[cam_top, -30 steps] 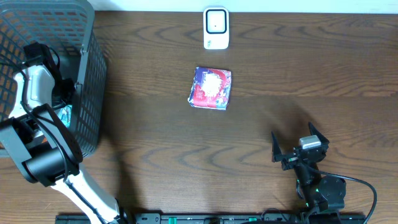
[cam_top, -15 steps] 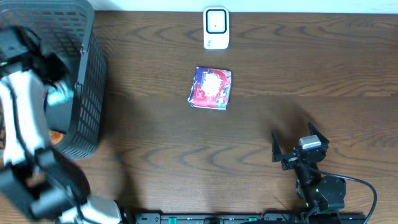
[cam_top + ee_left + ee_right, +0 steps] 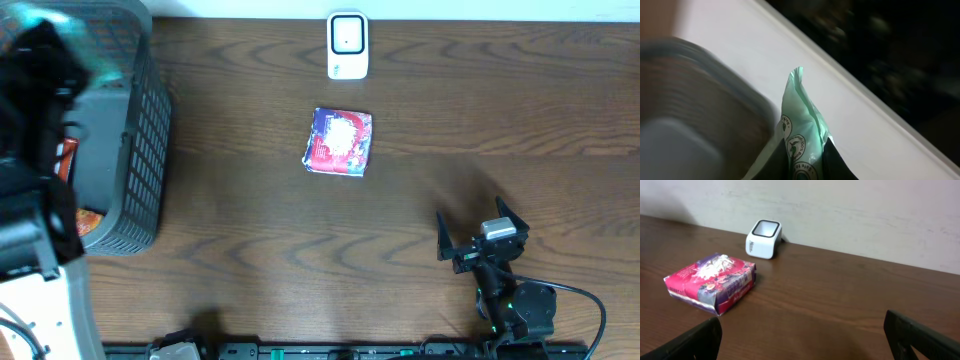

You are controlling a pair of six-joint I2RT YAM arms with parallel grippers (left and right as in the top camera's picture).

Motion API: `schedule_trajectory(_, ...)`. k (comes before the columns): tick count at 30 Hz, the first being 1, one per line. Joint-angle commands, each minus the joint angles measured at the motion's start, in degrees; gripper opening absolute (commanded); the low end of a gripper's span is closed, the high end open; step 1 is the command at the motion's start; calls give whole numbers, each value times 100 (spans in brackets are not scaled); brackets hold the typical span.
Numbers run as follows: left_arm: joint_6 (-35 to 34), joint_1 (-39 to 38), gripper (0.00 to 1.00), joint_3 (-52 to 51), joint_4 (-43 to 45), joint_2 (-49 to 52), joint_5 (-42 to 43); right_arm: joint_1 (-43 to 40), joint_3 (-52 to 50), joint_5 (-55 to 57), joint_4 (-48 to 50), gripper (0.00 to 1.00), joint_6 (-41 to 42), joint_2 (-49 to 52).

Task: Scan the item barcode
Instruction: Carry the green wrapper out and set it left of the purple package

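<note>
Next, I let go of the green packet with my left gripper on the table [image 3: 299, 141], against the edge of the red and purple packet that faces the basket.
My left gripper [image 3: 807, 162] is shut on a pale green packet [image 3: 802, 125] that sticks up between its dark fingers. From overhead the left arm [image 3: 35, 100] is a large blur over the basket at the far left, with a teal smear [image 3: 40, 18] at its top. The white barcode scanner [image 3: 348, 45] stands at the table's back edge, also in the right wrist view [image 3: 764, 239]. My right gripper [image 3: 482, 232] rests near the front right, open with nothing in it [image 3: 805, 340].
A red and purple packet [image 3: 340, 142] lies in the table's middle, in front of the scanner [image 3: 712, 282]. The grey mesh basket [image 3: 135, 150] stands at the left edge, with orange packets [image 3: 68, 160] inside. It shows blurred in the left wrist view [image 3: 700, 100].
The left arm has risen fast out of the basket toward the camera, carrying the green packet. The right arm and the red packet have not moved.
</note>
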Motion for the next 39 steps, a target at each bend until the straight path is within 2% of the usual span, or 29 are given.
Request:
schedule_trajectory(1,-385,-946,7,59,-20,68,413,15,-15,24,-9,99,42,7)
schedule_trajectory(7,-391,-2507,7,-46,-505,601,42,15,-15,22,-9,99,42,7)
schedule_trajectory(16,-387,-3729,7,-46,-839,1768,-866,15,-15,22,-9,99,42,7)
schedule_trajectory(30,-387,-4172,7,-46,-887,3477,-1115,15,-15,22,-9,99,42,7)
schedule_trajectory(39,-387,-4170,7,-46,-929,4011,-1539,15,-15,22,-9,99,42,7)
